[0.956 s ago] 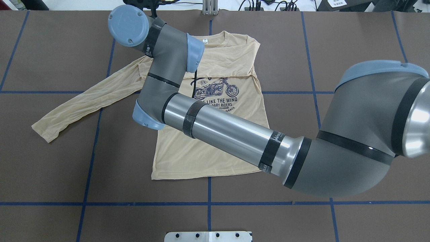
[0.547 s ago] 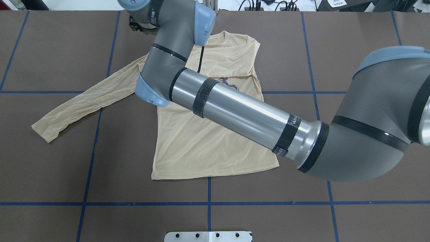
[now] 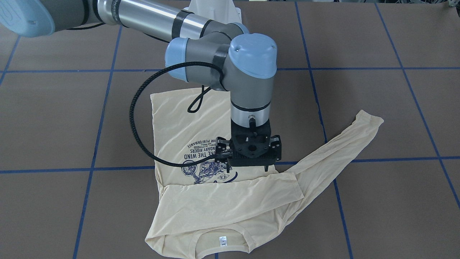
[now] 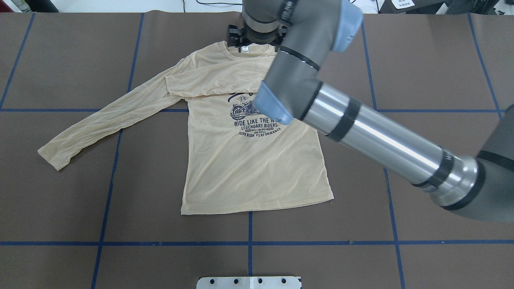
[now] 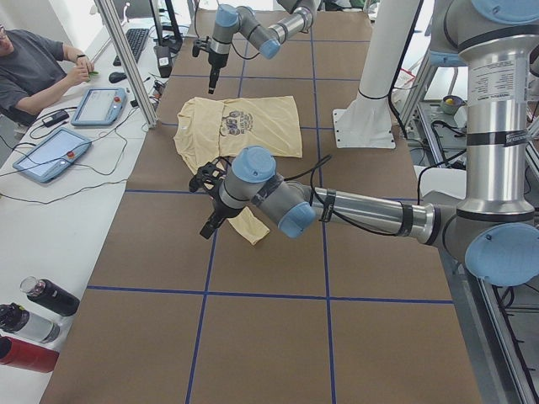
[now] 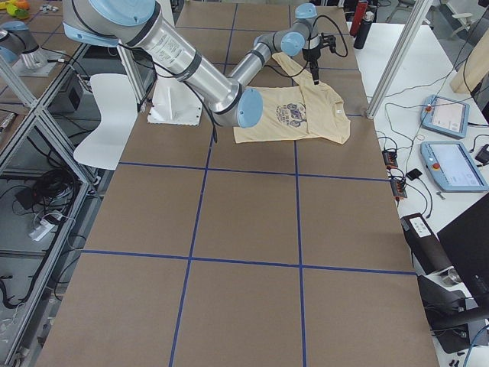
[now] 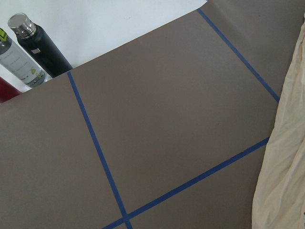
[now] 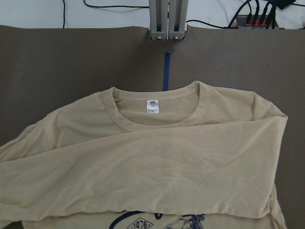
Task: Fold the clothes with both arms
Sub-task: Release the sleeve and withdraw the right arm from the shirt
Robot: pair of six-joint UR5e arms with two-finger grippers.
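Next, my left gripper needs to go to the outstretched sleeve's cuff (image 3: 377, 119) on the cream-yellow T-shirt and close on the cuff's edge.
The cream-yellow T-shirt (image 4: 249, 168) lies flat, print up, with its neck label (image 4: 244, 49) at the far edge. One sleeve (image 4: 213, 84) is folded across the chest. The other sleeve (image 4: 104, 124) stretches out to the left. My right gripper (image 3: 247, 167) hangs open and empty above the shirt, beside the folded sleeve (image 3: 230, 198). The right wrist view looks down on the collar (image 8: 157, 121). My left gripper (image 5: 206, 225) hovers near the outstretched cuff. It shows only in the side views, so I cannot tell whether it is open. The left wrist view catches the sleeve's edge (image 7: 286, 181).
Blue tape lines (image 4: 249, 243) grid the brown table. Bottles (image 5: 42, 316) stand at the left end on the operators' side. A seated operator (image 5: 34, 76) and tablets (image 5: 50, 151) are beside the table. An aluminium post (image 8: 167, 19) stands beyond the collar. The white pedestal (image 5: 370, 126) is at the robot side.
My right arm has swung from the shirt's left shoulder to the right and far centre, uncovering the print. The shirt has not moved.
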